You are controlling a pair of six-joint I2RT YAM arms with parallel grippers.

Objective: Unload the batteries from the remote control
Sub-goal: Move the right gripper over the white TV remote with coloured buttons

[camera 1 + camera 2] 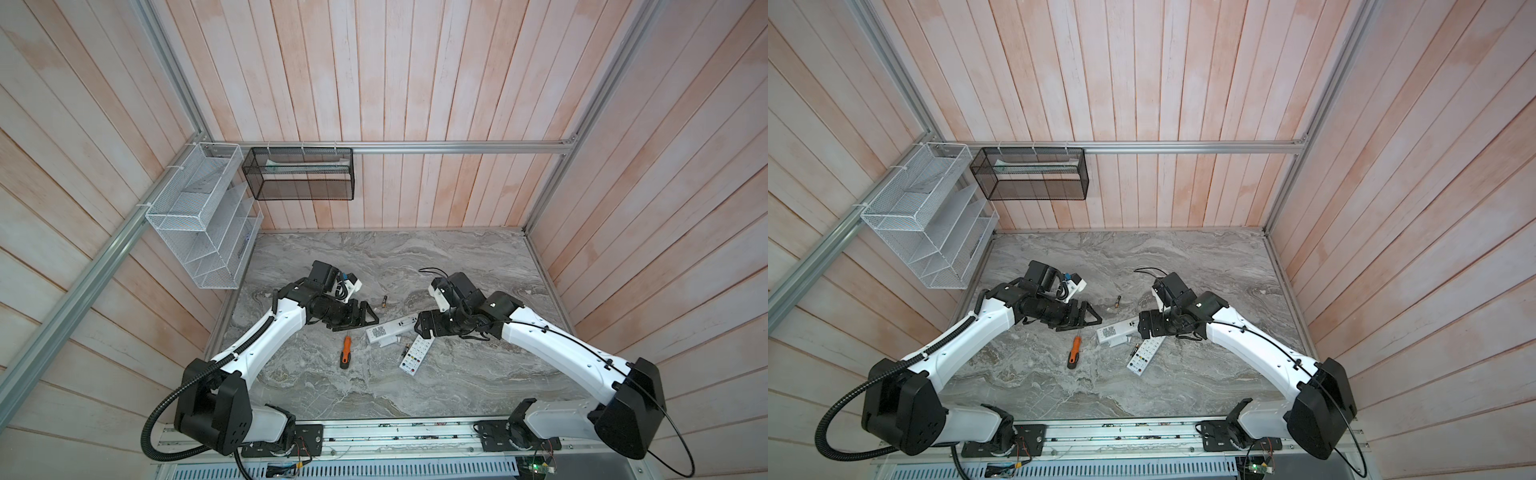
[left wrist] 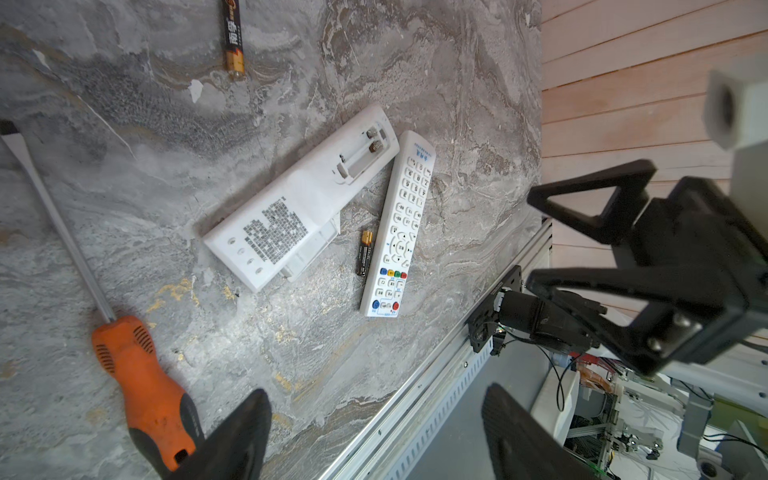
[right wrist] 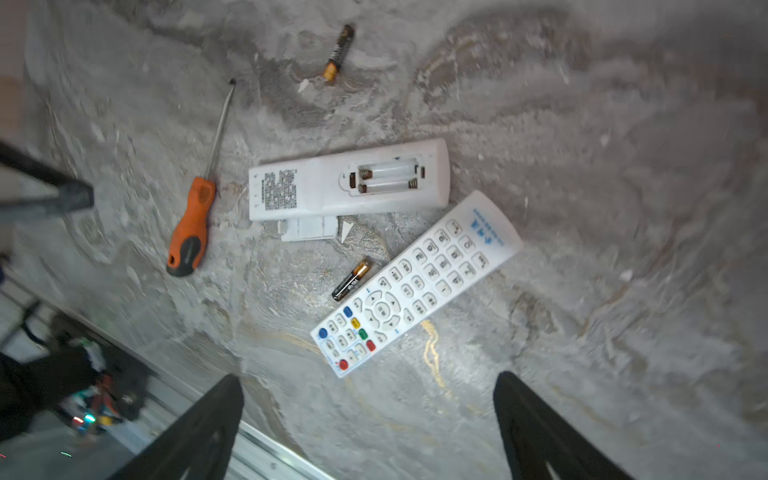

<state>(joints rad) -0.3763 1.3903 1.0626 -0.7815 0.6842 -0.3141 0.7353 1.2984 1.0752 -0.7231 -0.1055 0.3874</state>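
Observation:
The robot's right gripper should next go to the face-up remote and close on its long sides beside the ring of arrow buttons [image 1: 417, 353] [image 3: 385, 307].
A white remote control [image 3: 291, 191] lies face down in the middle of the table, its battery bay [image 3: 386, 176] open and showing bare springs. Its loose cover [image 3: 309, 227] lies against its side. A second remote [image 3: 415, 282] lies face up beside it. One battery [image 3: 351, 279] rests between the two remotes, and another battery [image 1: 384, 301] lies apart, farther back. My left gripper [image 1: 365, 322] hovers open just left of the face-down remote [image 1: 388, 330]. My right gripper [image 1: 419, 326] stands open at that remote's right end. Neither holds anything.
An orange-handled screwdriver [image 1: 345, 352] lies on the marble table [image 1: 478, 374] left of the remotes, below my left gripper. A white wire rack [image 1: 199, 224] and a black mesh basket [image 1: 299, 174] hang on the walls at the back left. A metal rail [image 1: 395, 436] runs along the table's front edge.

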